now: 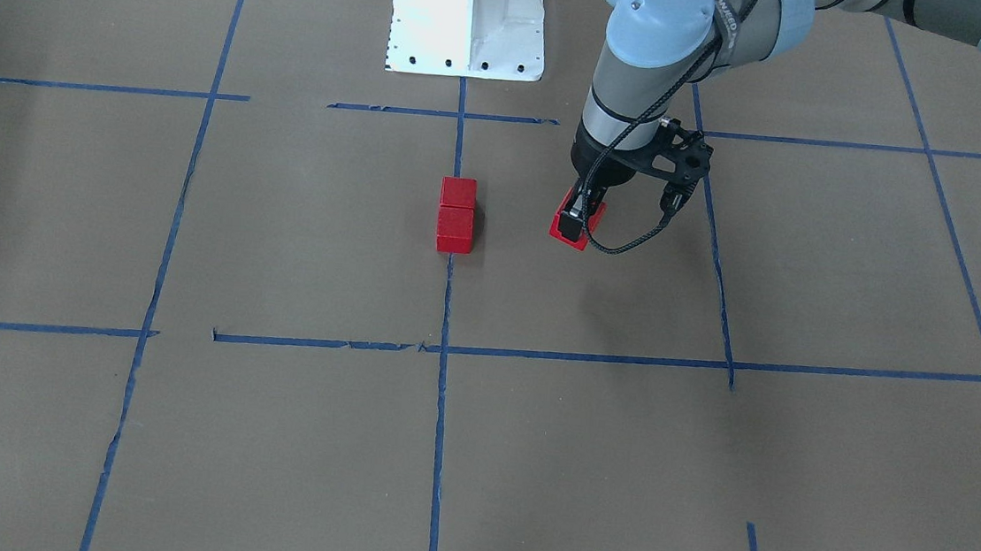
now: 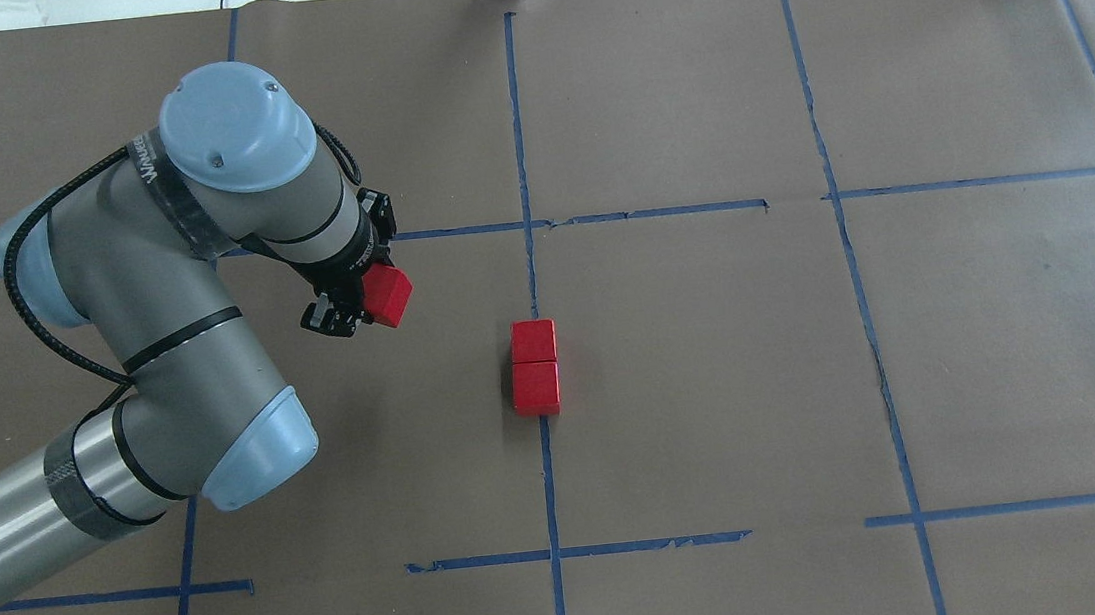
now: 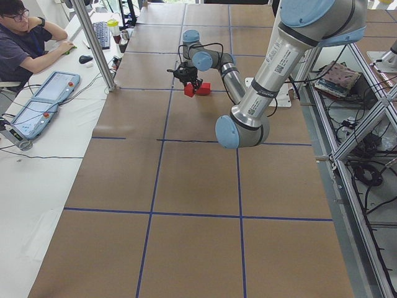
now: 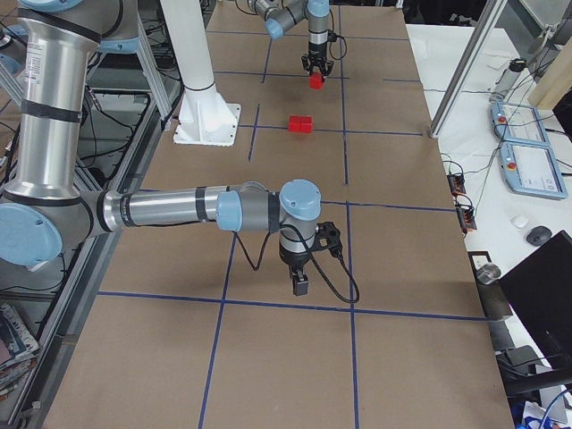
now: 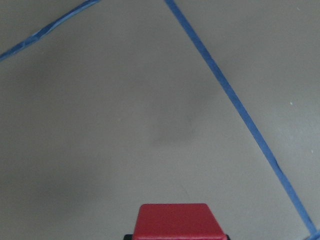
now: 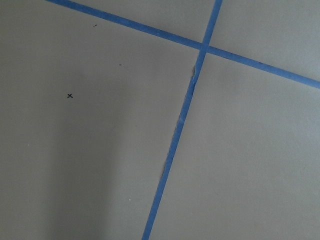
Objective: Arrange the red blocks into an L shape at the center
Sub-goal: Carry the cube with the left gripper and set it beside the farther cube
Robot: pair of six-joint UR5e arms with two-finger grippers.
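Observation:
I will use my left gripper to set the third red block down and release it against the pair's block farther from the white base [image 1: 490, 234].
Two red blocks [image 1: 456, 215] sit touching in a short row on the vertical blue tape line in the center cell [image 2: 655, 377]; they also show in the overhead view [image 2: 534, 367]. My left gripper [image 1: 578, 219] is shut on the third red block [image 2: 389, 295], which is tilted and held well above the paper, to the robot's left of the pair. The left wrist view shows this block [image 5: 173, 222] at its bottom edge. My right gripper [image 4: 299, 284] shows only in the exterior right view, far from the blocks; I cannot tell if it is open or shut.
The robot's white base [image 1: 469, 16] stands behind the center cell. Blue tape lines [image 2: 850, 319] split the brown paper into grid cells. An operator [image 3: 25, 37] sits at a side table with control tablets [image 3: 49, 93]. The left arm's elbow [image 2: 250, 457] hangs over the table's left half.

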